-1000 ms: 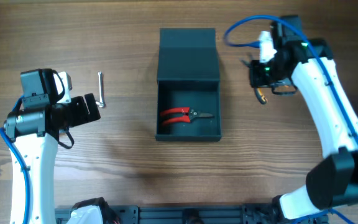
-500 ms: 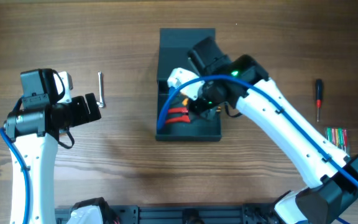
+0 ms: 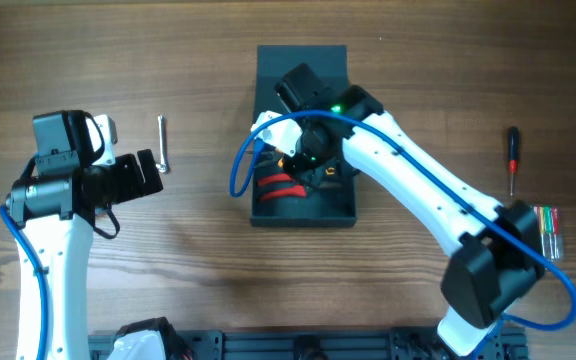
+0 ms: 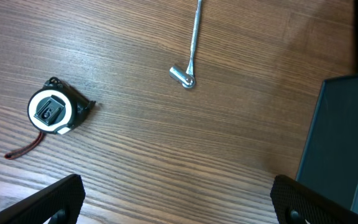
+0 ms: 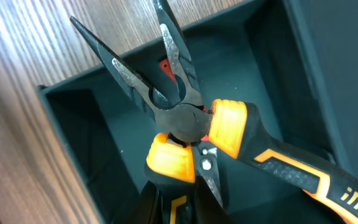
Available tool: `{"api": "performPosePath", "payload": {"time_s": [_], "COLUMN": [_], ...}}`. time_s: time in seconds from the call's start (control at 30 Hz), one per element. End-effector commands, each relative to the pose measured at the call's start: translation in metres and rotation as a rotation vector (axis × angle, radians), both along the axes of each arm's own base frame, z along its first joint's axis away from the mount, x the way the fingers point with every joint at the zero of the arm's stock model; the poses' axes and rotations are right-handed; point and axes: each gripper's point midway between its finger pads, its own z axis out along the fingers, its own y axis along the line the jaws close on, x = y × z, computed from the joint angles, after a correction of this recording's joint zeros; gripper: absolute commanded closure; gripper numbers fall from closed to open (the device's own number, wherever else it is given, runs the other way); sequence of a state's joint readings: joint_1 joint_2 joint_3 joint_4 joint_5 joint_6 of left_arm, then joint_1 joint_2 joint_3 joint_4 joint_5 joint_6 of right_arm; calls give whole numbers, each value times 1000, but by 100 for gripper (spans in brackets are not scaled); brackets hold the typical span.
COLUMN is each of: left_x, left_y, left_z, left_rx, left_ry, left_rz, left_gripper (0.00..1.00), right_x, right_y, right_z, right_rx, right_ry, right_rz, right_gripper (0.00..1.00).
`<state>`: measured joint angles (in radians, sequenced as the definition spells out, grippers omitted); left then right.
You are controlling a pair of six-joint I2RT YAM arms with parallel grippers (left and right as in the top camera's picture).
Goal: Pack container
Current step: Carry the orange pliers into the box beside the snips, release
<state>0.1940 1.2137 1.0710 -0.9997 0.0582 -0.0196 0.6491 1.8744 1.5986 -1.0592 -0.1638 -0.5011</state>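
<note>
Next, my right gripper lets go of the orange-and-black pliers inside the container, where they will sit between the red-handled snips and the container's flap lid (image 3: 312,163) (image 5: 247,126).
The dark teal-grey container (image 3: 303,218) lies at the table's middle, its flap lid (image 3: 302,62) open toward the far side. Red-handled snips (image 3: 273,187) lie inside it. My right gripper (image 3: 313,165) is over the container's inside, shut on one handle of orange-and-black pliers (image 5: 185,118). In the right wrist view the jaws of these pliers point out over the container's rim, toward the wood. My left gripper (image 3: 148,172) is open and empty over bare wood left of the container (image 4: 344,137).
A silver L-shaped metal tool (image 3: 163,143) lies left of the container and also shows in the left wrist view (image 4: 191,43). A small tape measure (image 4: 51,113) lies near it. A red-and-black screwdriver (image 3: 512,158) and a bundle of coloured sticks (image 3: 545,228) lie at the right.
My right arm swung from the far right to the container carrying the orange pliers, then shifted a little left inside it. The left arm has not moved.
</note>
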Motion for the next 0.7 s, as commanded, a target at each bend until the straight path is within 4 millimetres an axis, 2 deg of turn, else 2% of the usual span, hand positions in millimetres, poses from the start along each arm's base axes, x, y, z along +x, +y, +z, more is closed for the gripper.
{"api": "performPosePath", "payload": {"time_s": [0.0, 0.13, 0.27, 0.47, 0.67], "left_x": [4, 4, 5, 5, 6], "left_y": [-1, -1, -1, -1, 0], "left_z": [9, 8, 9, 9, 9], "left_rx": [-8, -8, -7, -7, -6], "left_ry": [-26, -26, -27, -28, -34], "left_rz": [-14, -14, -14, -14, -14], "left_gripper": [0, 0, 0, 0, 0], "right_x": [15, 28, 39, 32, 30], "right_y": [-2, -9, -24, -30, -31], "right_z": [-5, -5, -18, -40, -43], "right_rx": [3, 23, 33, 36, 35], "right_ry": [-18, -30, -22, 15, 22], "right_rz": [-41, -93, -160, -190, -189], "right_gripper": [96, 96, 96, 96, 96]}}
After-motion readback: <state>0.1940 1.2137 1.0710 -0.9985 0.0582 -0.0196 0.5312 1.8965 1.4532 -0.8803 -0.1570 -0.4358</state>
